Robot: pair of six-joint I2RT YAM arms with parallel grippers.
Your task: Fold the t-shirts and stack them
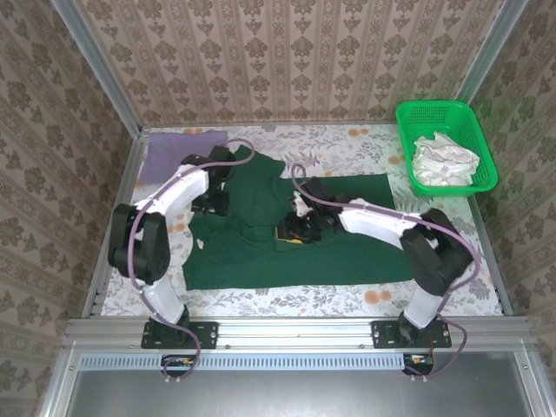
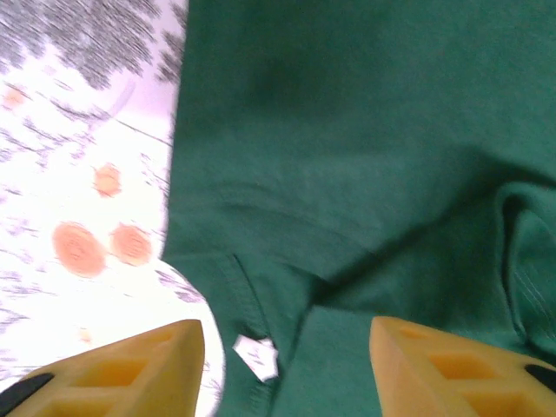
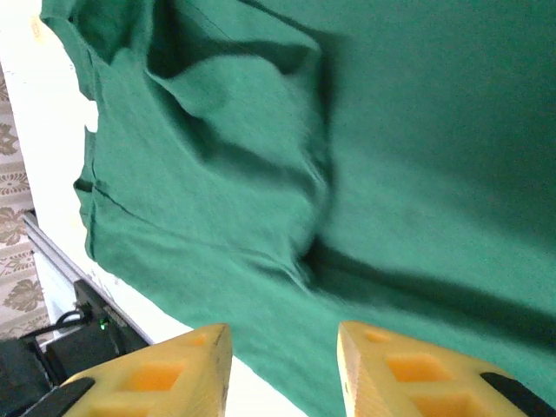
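I should pinch the flap's raised edge (image 2: 509, 193) with my left gripper and lay it flat before folding further, as the green t-shirt's folded flap is bunched up near the t-shirt's middle.
A large dark green t-shirt (image 1: 321, 234) lies spread over the middle of the table, with folds near its centre. A pale lilac t-shirt (image 1: 178, 152) lies flat at the back left corner. My left gripper (image 1: 217, 200) hangs over the green shirt's left part. It is open (image 2: 287, 369), and below its gap lie the collar seam and a small white label (image 2: 256, 356). My right gripper (image 1: 294, 228) is over the shirt's middle. It stands open (image 3: 282, 369) above a creased edge of the green t-shirt (image 3: 261, 174), with nothing between its fingers.
A bright green mesh basket (image 1: 469, 117) with crumpled white cloth (image 1: 445, 158) inside stands at the back right. The table wears a floral cover (image 1: 287, 300). Patterned walls close in the back and both sides, and a metal rail runs along the near edge.
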